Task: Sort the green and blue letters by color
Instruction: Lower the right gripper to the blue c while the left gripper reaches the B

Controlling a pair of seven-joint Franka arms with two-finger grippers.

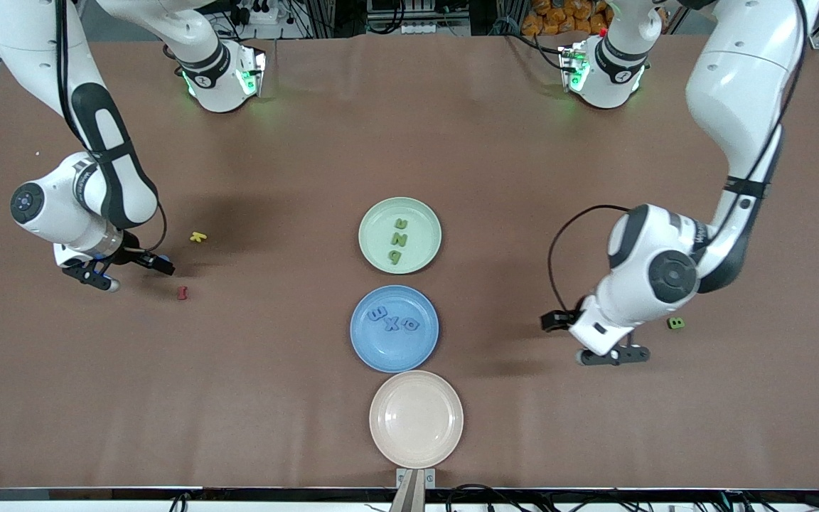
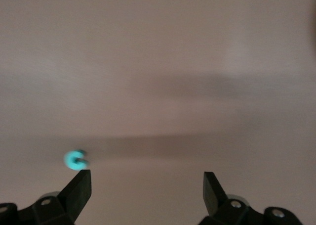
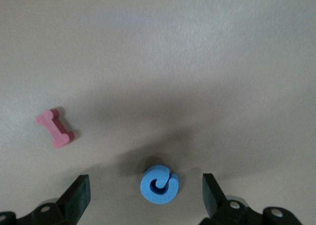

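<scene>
The ends of the green letter B (image 1: 675, 323) lie farther from the plates than my left gripper's fingers, and my left gripper should close on them.
My right gripper (image 1: 129, 272) is open, low over the table at the right arm's end. In the right wrist view a blue letter (image 3: 159, 184) lies flat between its spread fingers (image 3: 79, 193), untouched; in the front view the hand hides it. My left gripper (image 1: 586, 338) is open and empty at the left arm's end. A green letter (image 1: 676, 323) lies on the table beside it; another letter, a turquoise one, shows blurred beside one fingertip in the left wrist view (image 2: 76, 159). Three green letters (image 1: 399, 240) lie in the green plate (image 1: 374, 217). Three blue letters (image 1: 394, 320) lie in the blue plate (image 1: 381, 352).
An empty off-white plate (image 1: 416, 418) stands nearest the front camera, in line with the other two plates. A yellow letter (image 1: 198, 237) and a dark red letter (image 1: 182, 292) lie on the table by the right gripper; the red one also shows in the right wrist view (image 3: 55, 128).
</scene>
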